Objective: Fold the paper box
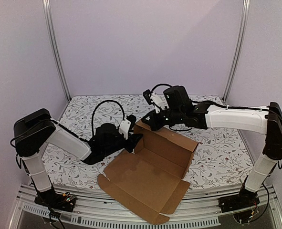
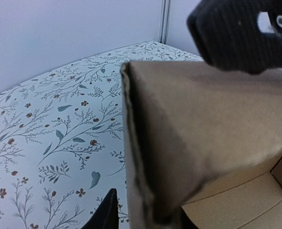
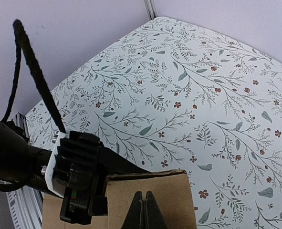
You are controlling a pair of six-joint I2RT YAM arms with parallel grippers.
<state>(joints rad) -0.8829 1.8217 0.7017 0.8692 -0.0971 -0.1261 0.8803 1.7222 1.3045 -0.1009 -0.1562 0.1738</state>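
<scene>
The paper box sits crooked to the table's near edge, so next my open left gripper should close on the box's side (image 1: pixel 140 142) and turn the box straight.
The paper box (image 1: pixel 148 174) is a brown cardboard mailer, half formed: its back and side walls stand up, and its lid lies flat toward the near table edge. My left gripper (image 1: pixel 135 139) straddles the box's left wall. In the left wrist view the wall's edge (image 2: pixel 131 157) runs between the fingers (image 2: pixel 107 210), with a thin gap showing beside the outer one. My right gripper (image 1: pixel 149 121) is shut and empty. Its tips (image 3: pixel 143 196) rest on the raised cardboard panel (image 3: pixel 174 200) at the box's back left corner.
A floral tablecloth (image 1: pixel 83 114) covers the table. White walls and two aluminium posts (image 1: pixel 57 52) close in the back. The box lid's front flaps (image 1: pixel 152 214) overhang the near table edge. The left arm's wrist (image 3: pixel 78 176) sits close beside the right fingers.
</scene>
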